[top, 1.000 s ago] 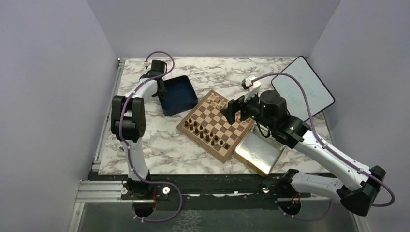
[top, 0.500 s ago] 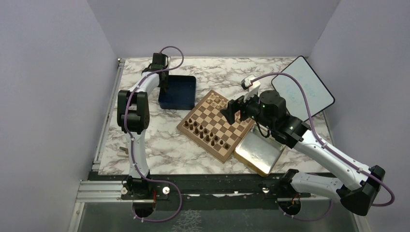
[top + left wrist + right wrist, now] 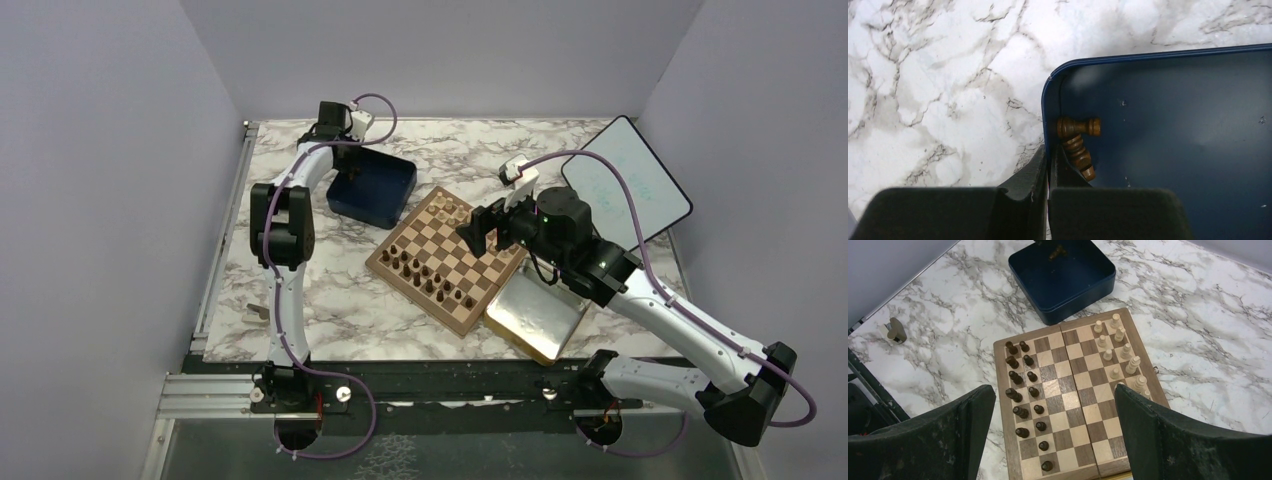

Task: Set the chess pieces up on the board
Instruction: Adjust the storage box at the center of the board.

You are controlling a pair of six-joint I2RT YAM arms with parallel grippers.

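My left gripper holds the dark blue box's side beside the brown pieces; it should open, lift clear and take the nearer piece [image 3: 1088,171] by its loose end.
The board [image 3: 378,262] lies diagonally mid-table. Dark brown chess pieces [image 3: 425,275] stand in two rows on its near-left side, also in the right wrist view [image 3: 1020,390]. Pale pieces [image 3: 455,210] stand at its far end. Two brown pieces [image 3: 1078,137] lie in a corner of the dark blue box [image 3: 372,188]. My left gripper [image 3: 1049,155] is shut on the box's wall [image 3: 1047,115] beside them, at the box's far-left corner [image 3: 345,160]. My right gripper [image 3: 1054,390] is open and empty, hovering above the board's right side [image 3: 478,232].
A gold-rimmed metal tray [image 3: 535,312] lies against the board's near-right edge. A white tablet [image 3: 625,185] leans at the back right. A small pale object [image 3: 257,312] lies near the table's left edge, also in the right wrist view [image 3: 894,330].
My left gripper has moved back and to the right while holding the blue box's wall, and the box has shifted and turned with it. The right arm has not moved.
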